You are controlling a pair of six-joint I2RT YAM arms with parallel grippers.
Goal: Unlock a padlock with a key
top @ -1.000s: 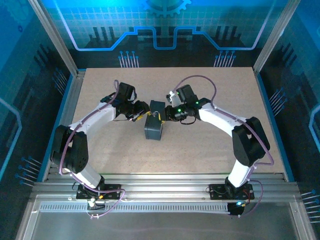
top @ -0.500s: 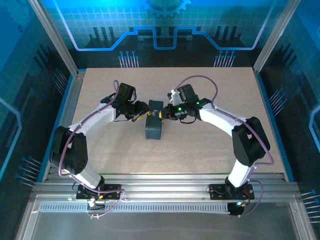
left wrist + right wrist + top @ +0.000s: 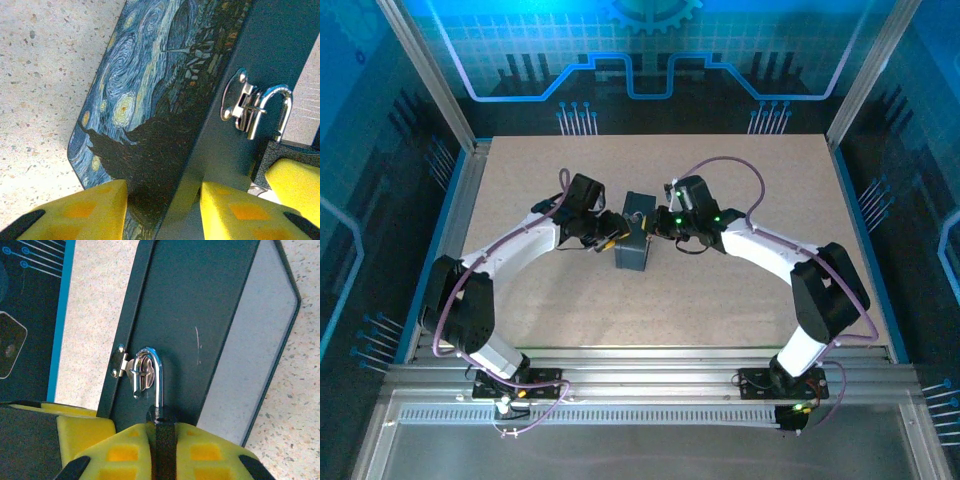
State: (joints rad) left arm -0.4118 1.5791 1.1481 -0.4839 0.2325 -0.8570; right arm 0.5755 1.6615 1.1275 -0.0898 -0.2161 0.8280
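Next, my right gripper lets go of the padlock on the speckled tabletop [image 3: 689, 242] next to the dark blue tin, toward my right arm.
The dark blue swirl-painted tin [image 3: 634, 250] lies mid-table between both arms. The padlock [image 3: 161, 419] hangs by its silvery shackle [image 3: 159, 372] from the tin's hasp [image 3: 142, 369]. The shackle's short leg ends free outside the dark body. My right gripper [image 3: 161, 434] is shut on the padlock body, which is squeezed between the yellow pads. My left gripper [image 3: 165, 202] is closing, its yellow fingers [image 3: 90, 210] still partly open astride the tin's edge [image 3: 200, 165]. In the top view, left gripper [image 3: 611, 240] and right gripper [image 3: 653, 232] flank the tin. The key is hidden.
The speckled tabletop [image 3: 740, 290] stretches around the tin. Metal frame rails [image 3: 465, 200] border the table left and right, with a blue lit panel [image 3: 650, 60] behind. A yellow pad of the other gripper [image 3: 295, 182] shows beside the padlock in the left wrist view.
The tin has shifted a little right and toward the back of the table, the left gripper a little right and toward the front. The tin has turned slightly. The right gripper stays shut on the padlock.
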